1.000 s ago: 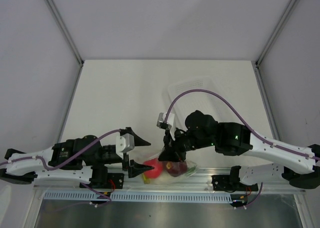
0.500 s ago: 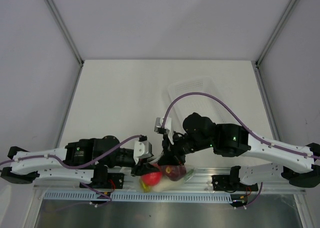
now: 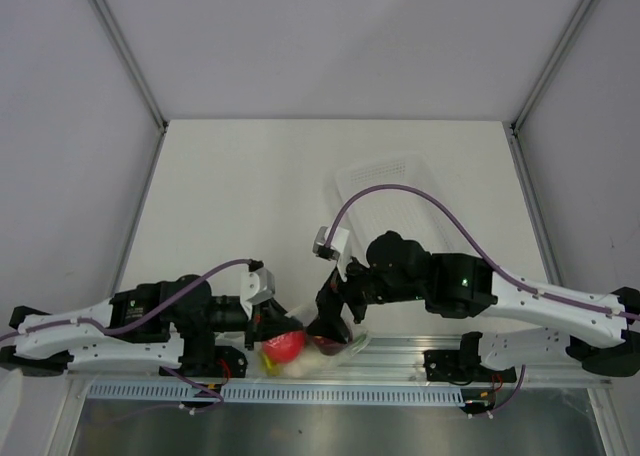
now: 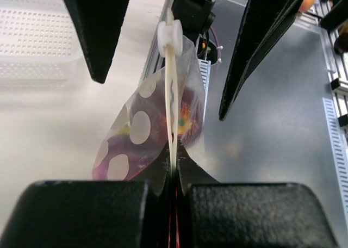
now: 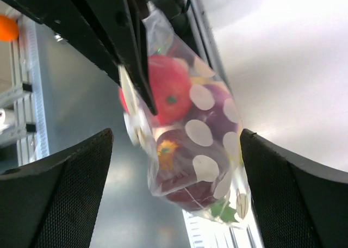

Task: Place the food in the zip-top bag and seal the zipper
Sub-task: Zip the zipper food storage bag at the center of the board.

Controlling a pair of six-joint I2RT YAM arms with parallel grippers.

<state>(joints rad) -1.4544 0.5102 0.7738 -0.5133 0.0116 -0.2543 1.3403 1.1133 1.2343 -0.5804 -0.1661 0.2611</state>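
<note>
The zipper is pinched by my left gripper short of the white slider, so my right gripper should hold the zipper's end while my left gripper takes the slider [image 4: 170, 38].
The zip-top bag [image 5: 187, 144], clear with white dots, hangs over the table's near edge. It holds the food: a red fruit [image 5: 168, 90], a dark red fruit [image 5: 185, 169] and a yellow-green bit [image 5: 225, 211]. My left gripper [image 4: 173, 174] is shut on the bag's top edge, right on the zipper [image 4: 172, 112], whose white slider [image 4: 169, 37] sits at the far end. My right gripper [image 5: 176, 134] is open, one finger on each side of the bag and not touching it. From above, the left gripper [image 3: 268, 328] and right gripper [image 3: 330, 326] meet at the bag [image 3: 300, 348].
A white perforated tray [image 3: 395, 186] lies on the table behind the right arm. The aluminium rail [image 3: 410, 354] and both arm bases run along the near edge under the bag. A grey panel [image 4: 283, 128] lies below. A small orange thing [image 5: 7, 28] sits off the table.
My left gripper swung in and shut on the bag's zipper edge. My right gripper let go of the bag and opened wide. The bag shifted a little to the left.
</note>
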